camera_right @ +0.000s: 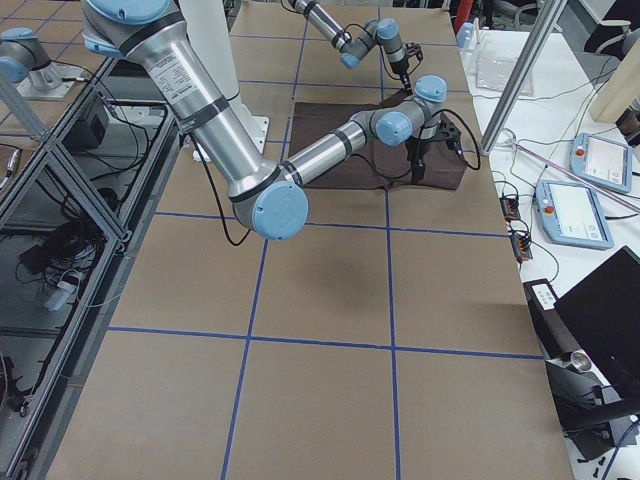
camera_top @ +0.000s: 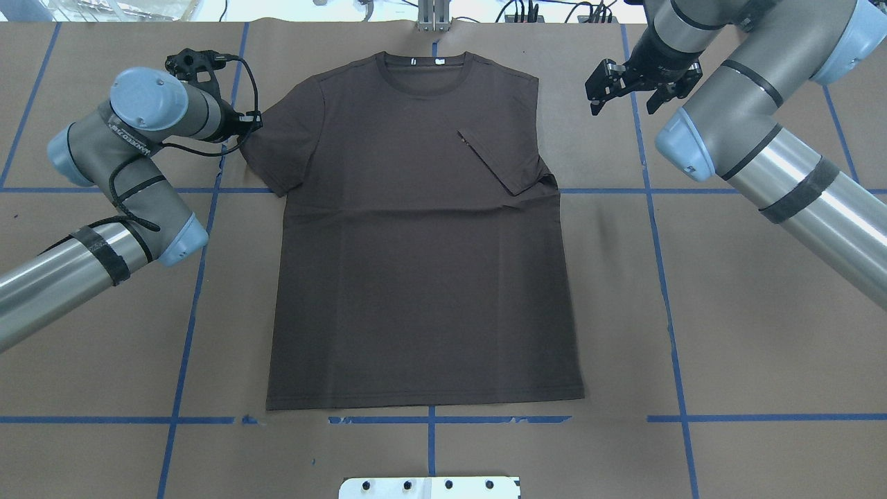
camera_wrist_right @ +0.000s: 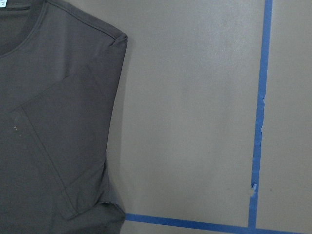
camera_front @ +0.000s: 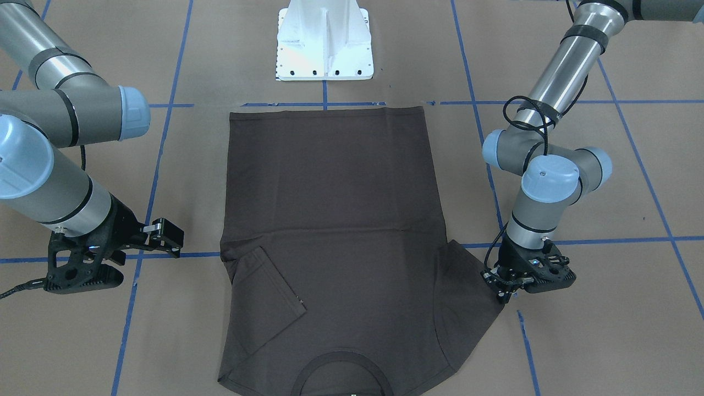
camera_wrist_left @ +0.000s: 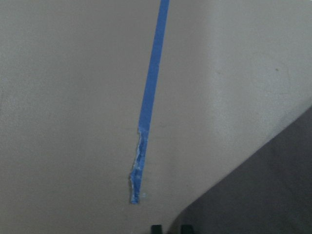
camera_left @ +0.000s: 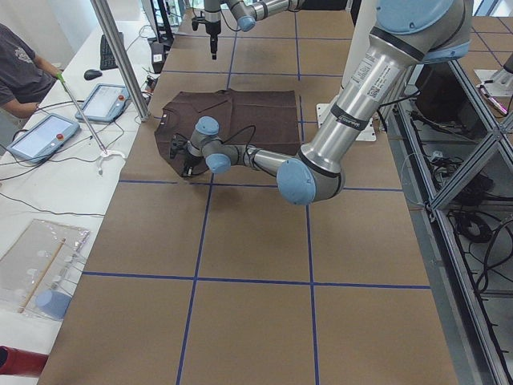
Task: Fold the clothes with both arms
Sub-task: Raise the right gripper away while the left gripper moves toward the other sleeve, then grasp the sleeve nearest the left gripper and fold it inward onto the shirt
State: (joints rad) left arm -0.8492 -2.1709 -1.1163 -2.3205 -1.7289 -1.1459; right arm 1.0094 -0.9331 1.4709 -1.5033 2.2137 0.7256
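Next, my left gripper lets go of the spread sleeve's tip over the T-shirt's chest (camera_front: 396, 307), well inside that sleeve's seam and nearer the chest's middle.
A dark brown-grey T-shirt (camera_front: 330, 209) lies flat on the brown paper, collar away from the robot; it also shows in the overhead view (camera_top: 416, 277). The sleeve on my right side (camera_top: 502, 159) is folded in over the chest. The other sleeve (camera_top: 277, 145) is spread out. My left gripper (camera_top: 251, 125) is down at that sleeve's tip, its fingers close together on the cloth edge (camera_wrist_left: 263, 195); it also shows in the front view (camera_front: 503, 290). My right gripper (camera_top: 624, 104) is open and empty, above the paper to the right of the shirt (camera_wrist_right: 53, 122).
The white pedestal base (camera_front: 324, 38) stands behind the shirt's hem. Blue tape lines (camera_top: 658, 242) cross the paper. A side table with tablets (camera_left: 48, 132), a metal pole (camera_left: 120, 60) and a seated person (camera_left: 20, 76) lie beyond the collar end.
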